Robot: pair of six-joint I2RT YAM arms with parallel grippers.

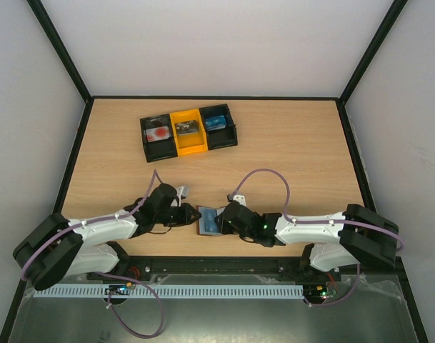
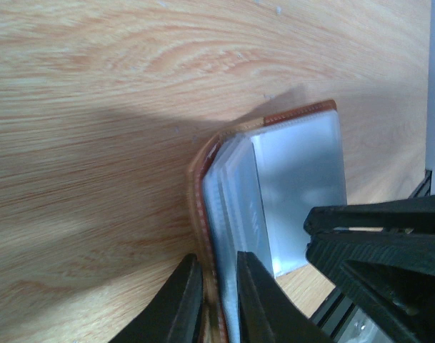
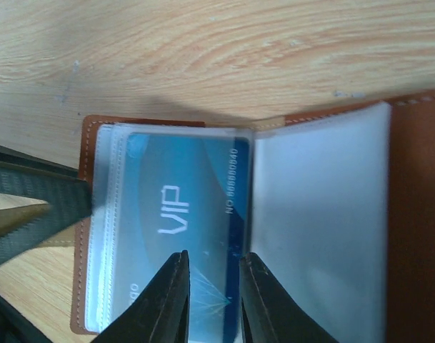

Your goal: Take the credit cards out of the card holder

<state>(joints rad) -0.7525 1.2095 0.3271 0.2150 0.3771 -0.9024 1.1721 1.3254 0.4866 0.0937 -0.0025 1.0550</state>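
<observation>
My left gripper is pinching the leather cover's edge along with the clear sleeves. I should open it and take only the clear sleeves' edge (image 3: 110, 171) inside the cover.
The card holder (image 1: 201, 231) lies open on the table near the front edge, between my two grippers. Its leather cover (image 3: 417, 214) is reddish-brown, and a blue credit card (image 3: 181, 200) marked VIP sits in a clear sleeve. My left gripper (image 2: 217, 257) is shut on the card holder's left edge (image 2: 200, 186), with the cover and some sleeves between its fingers. My right gripper (image 3: 213, 255) hovers over the blue card's face, its jaws narrowly open and gripping nothing. The card's near end is hidden under the fingers.
A three-bin tray (image 1: 188, 132), black and yellow, stands at the back of the table with a flat item in each bin. Black frame rails run along the table's sides. Both arms' bases sit at the near edge.
</observation>
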